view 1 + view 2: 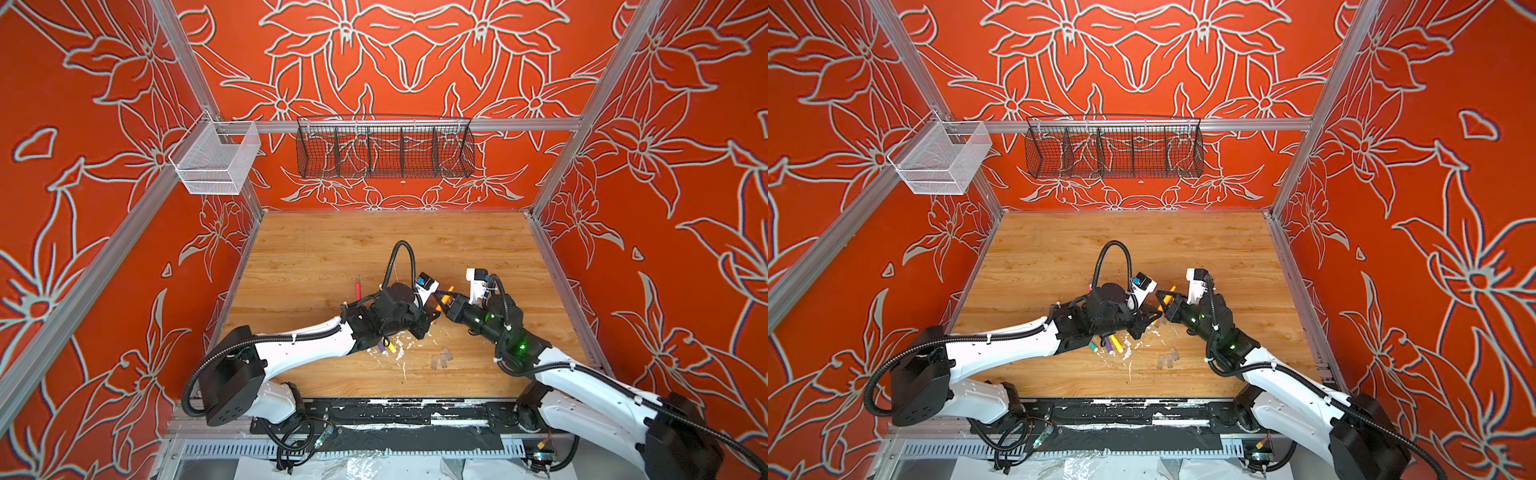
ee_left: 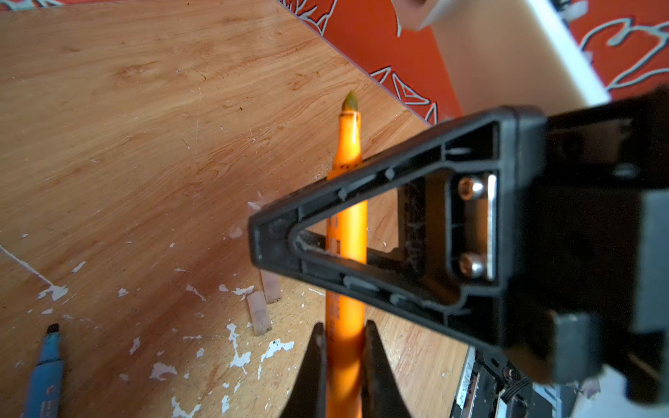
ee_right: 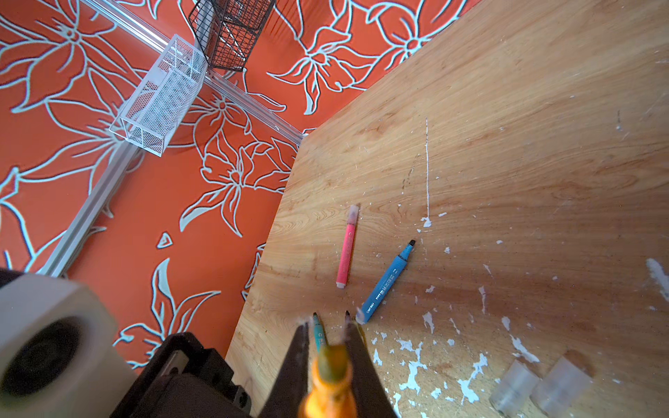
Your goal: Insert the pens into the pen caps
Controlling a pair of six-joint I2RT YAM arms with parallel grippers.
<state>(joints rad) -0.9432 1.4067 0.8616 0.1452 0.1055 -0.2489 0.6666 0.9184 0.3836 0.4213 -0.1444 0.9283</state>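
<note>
I can see the orange pen sits shallow at my left fingertips, so I will take the pen's body [image 2: 345, 369] deeper with my left gripper while my right gripper steadies the pen.
An orange pen [image 2: 347, 144] is held off the table between both arms, its bare tip uncapped. My left gripper [image 2: 344, 327] is shut on its lower barrel. My right gripper [image 3: 327, 325] is shut on it nearer the tip and crosses the pen [image 1: 444, 300] in both top views. On the table lie a pink pen [image 3: 346, 246], a blue pen [image 3: 387, 280] with a bare dark tip, and a green pen [image 3: 318, 333] partly behind my right jaws. Purple [image 1: 1108, 345] and yellow [image 1: 1116, 344] pens lie under the left arm. Clear pen caps [image 3: 514, 387] lie nearby.
White paint-like flecks [image 3: 409, 372] are scattered over the wooden table [image 1: 332, 249]. A black wire basket [image 1: 384, 147] hangs high on the back rail and a white mesh basket [image 1: 216, 160] on the left rail. Orange patterned walls close in the left, back and right sides.
</note>
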